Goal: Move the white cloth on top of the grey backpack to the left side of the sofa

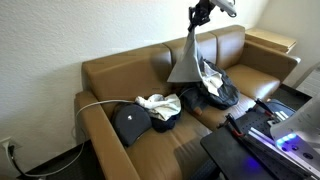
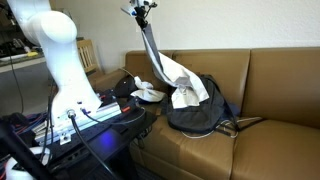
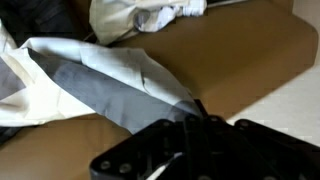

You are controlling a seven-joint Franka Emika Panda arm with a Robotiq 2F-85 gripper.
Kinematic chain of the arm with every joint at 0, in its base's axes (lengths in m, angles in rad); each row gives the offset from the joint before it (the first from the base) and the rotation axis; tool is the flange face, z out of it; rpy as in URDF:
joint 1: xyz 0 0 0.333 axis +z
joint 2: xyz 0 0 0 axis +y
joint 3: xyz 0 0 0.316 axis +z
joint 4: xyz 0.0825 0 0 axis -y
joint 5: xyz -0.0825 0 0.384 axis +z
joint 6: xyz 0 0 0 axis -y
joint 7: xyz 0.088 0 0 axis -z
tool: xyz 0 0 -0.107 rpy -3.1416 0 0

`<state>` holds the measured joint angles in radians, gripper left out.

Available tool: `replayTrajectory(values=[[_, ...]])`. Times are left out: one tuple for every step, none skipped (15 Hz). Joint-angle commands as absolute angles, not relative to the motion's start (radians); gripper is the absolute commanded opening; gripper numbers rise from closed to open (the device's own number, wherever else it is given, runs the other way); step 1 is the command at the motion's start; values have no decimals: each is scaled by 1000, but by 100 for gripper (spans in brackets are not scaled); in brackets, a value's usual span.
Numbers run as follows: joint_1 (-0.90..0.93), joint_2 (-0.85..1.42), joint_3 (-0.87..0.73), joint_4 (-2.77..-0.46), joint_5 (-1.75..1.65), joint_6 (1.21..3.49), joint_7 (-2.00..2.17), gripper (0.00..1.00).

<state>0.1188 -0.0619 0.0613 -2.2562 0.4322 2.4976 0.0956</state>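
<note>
I should keep my gripper shut and carry the white cloth, now hanging high above the sofa, to the left side of the sofa; it's too early to let it go over the black cap and the white crumpled pile (image 1: 150,115) that are on the sofa.
My gripper (image 1: 200,13) is high above the sofa and shut on the top of a white-grey cloth (image 1: 187,60). The cloth slants down from the gripper, its lower end on the dark grey backpack (image 1: 212,95) on the middle seat. Both exterior views show this: gripper (image 2: 139,10), cloth (image 2: 155,55), backpack (image 2: 195,112). The lower part of the same cloth (image 2: 188,90) lies crumpled on the backpack. In the wrist view the shut fingers (image 3: 195,125) pinch the cloth (image 3: 100,80) over the brown sofa seat (image 3: 230,60).
On the seat beside the backpack lie a white crumpled pile (image 1: 160,104) and a black cap (image 1: 130,122). A white cable (image 1: 95,105) runs over the sofa arm. The robot base (image 2: 60,60) and a cluttered table (image 2: 90,115) stand in front of the sofa.
</note>
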Motion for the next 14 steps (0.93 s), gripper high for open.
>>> replayTrajectory(values=[[170, 12, 130, -2302, 426, 2475, 69, 0], [183, 44, 149, -2302, 407, 2464, 76, 0], [194, 86, 166, -2291, 389, 2452, 78, 0], [200, 120, 176, -2274, 367, 2425, 77, 0], [201, 151, 180, -2252, 324, 2388, 80, 0], [199, 175, 180, -2228, 284, 2343, 71, 0], [196, 194, 177, -2197, 243, 2284, 62, 0], [198, 214, 176, -2166, 199, 2227, 60, 0], [204, 230, 179, -2132, 160, 2171, 61, 0], [215, 240, 188, -2103, 134, 2121, 56, 0], [229, 224, 200, -2072, 108, 2059, 55, 0], [245, 218, 218, -2048, 94, 2014, 48, 0], [265, 206, 241, -2026, 88, 1969, 47, 0], [288, 201, 264, -2007, 82, 1937, 48, 0]])
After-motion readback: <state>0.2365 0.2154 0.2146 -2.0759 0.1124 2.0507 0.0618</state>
